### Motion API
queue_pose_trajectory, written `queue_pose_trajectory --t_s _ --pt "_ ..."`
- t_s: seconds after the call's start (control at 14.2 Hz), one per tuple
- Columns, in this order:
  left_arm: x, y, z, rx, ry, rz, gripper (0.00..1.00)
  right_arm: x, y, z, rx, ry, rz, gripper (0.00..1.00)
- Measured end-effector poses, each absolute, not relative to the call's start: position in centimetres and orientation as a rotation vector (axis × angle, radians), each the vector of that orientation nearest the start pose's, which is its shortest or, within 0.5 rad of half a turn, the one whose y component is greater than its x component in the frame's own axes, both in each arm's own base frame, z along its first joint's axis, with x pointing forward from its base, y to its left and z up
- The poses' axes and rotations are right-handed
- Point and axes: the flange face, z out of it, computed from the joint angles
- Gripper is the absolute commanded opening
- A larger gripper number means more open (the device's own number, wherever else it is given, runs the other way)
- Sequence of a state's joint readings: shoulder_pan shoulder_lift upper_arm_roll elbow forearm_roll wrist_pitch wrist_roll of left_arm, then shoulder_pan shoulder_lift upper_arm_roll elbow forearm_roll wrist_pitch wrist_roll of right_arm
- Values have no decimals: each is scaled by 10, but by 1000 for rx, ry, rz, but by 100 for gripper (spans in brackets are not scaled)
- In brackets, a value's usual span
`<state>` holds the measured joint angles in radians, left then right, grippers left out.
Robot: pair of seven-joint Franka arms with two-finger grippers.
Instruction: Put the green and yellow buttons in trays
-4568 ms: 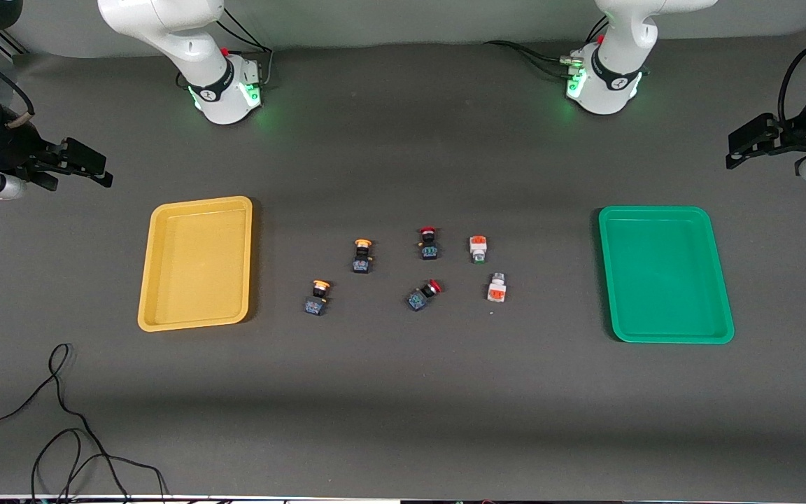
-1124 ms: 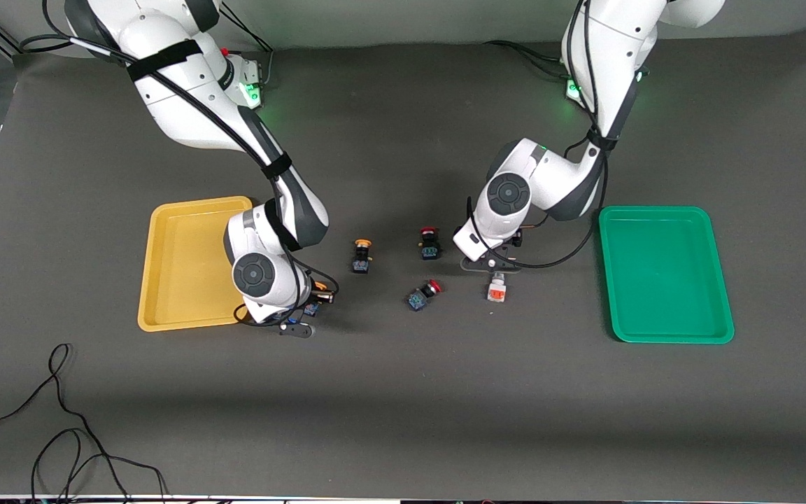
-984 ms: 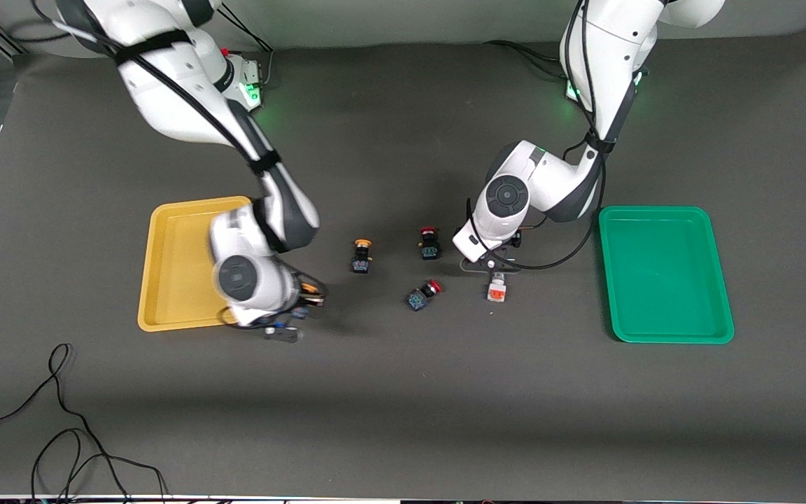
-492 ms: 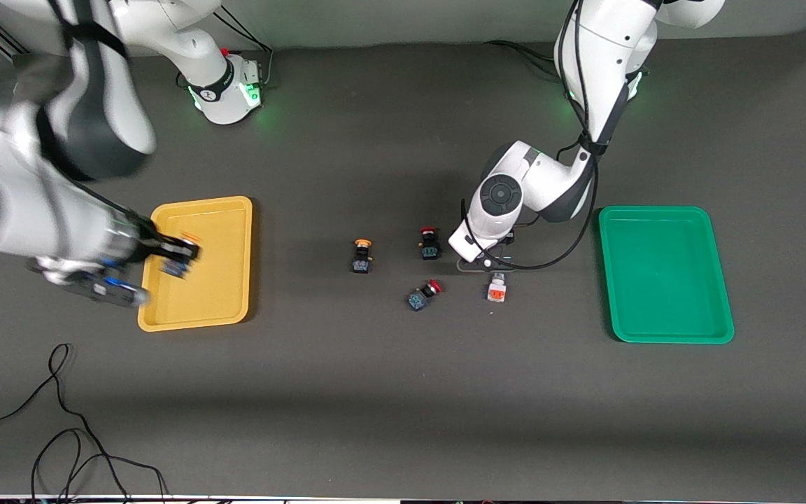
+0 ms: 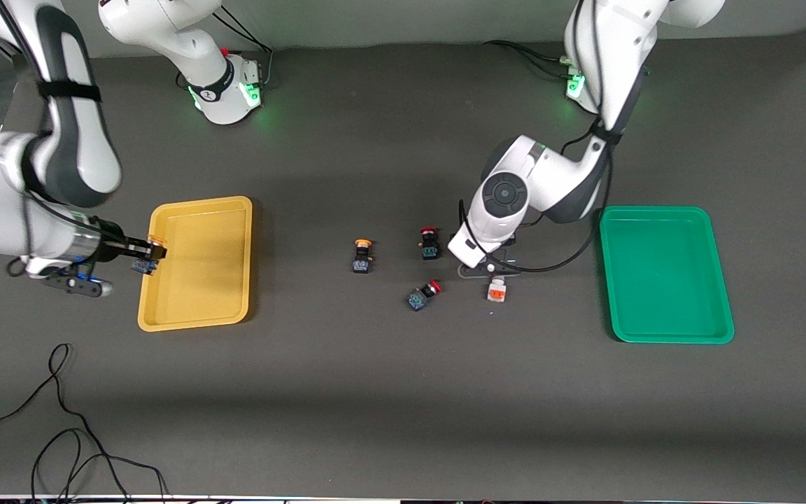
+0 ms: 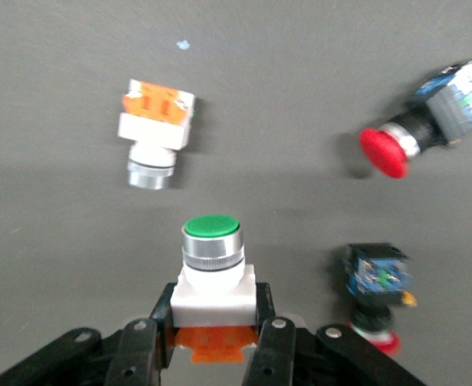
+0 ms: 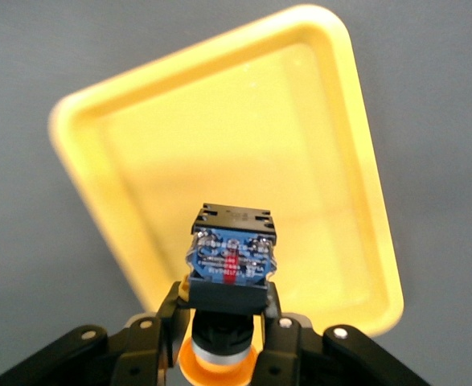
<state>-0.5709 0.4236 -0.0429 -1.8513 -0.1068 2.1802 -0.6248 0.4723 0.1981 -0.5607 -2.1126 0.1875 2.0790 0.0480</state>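
Note:
Next, my left gripper drops the green button, now low over the table's middle, inside the green tray (image 5: 645, 281), toward the tray's rim that faces the loose buttons.
My right gripper (image 5: 145, 256) is shut on a yellow button (image 5: 151, 252) and holds it over the yellow tray's (image 5: 196, 308) rim at the right arm's end. In the right wrist view the gripper (image 7: 223, 310) grips the button (image 7: 230, 265) by its black-blue body, above the tray (image 7: 219, 161). My left gripper (image 5: 488, 264) is low over the table's middle. In the left wrist view it (image 6: 214, 301) is shut on a green button (image 6: 211, 269). A second green button (image 5: 496, 288) lies beside it, also seen in the left wrist view (image 6: 157, 129). A second yellow button (image 5: 361, 255) stands mid-table. The green tray (image 5: 665, 329) is empty.
Two red-capped switches stay on the table, both lying on their sides, both close to my left gripper. A black cable (image 5: 60, 420) lies at the table's near corner at the right arm's end.
My right gripper has carried the yellow button from the table beside the yellow tray, across that tray, to its rim at the right arm's end. My left arm has come down low over the table's middle.

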Motion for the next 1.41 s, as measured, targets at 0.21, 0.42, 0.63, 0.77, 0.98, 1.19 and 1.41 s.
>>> queue_pose_trajectory --t_s 0.21,0.42,0.63,0.77,0.98,1.19,1.41 --pt "529 -320 373 -3170 -191 234 23 521 -36 256 -3036 334 274 0" --pt "545 -234 405 -3147 -130 349 23 516 -36 230 -2991 268 289 67" --pt "574 -105 401 -3136 -49 392 23 519 -36 232 -2986 258 275 100" --pt "580 -39 381 -3106 -11 374 23 528 -29 243 -2973 239 273 100" --pt "580 -6 311 -3098 31 288 24 552 -3 285 -2902 285 369 100" --pt "572 1 221 -3088 52 277 41 574 97 341 -2881 419 414 100" --pt "572 8 192 -3089 41 296 100 551 279 354 -2927 476 404 100"
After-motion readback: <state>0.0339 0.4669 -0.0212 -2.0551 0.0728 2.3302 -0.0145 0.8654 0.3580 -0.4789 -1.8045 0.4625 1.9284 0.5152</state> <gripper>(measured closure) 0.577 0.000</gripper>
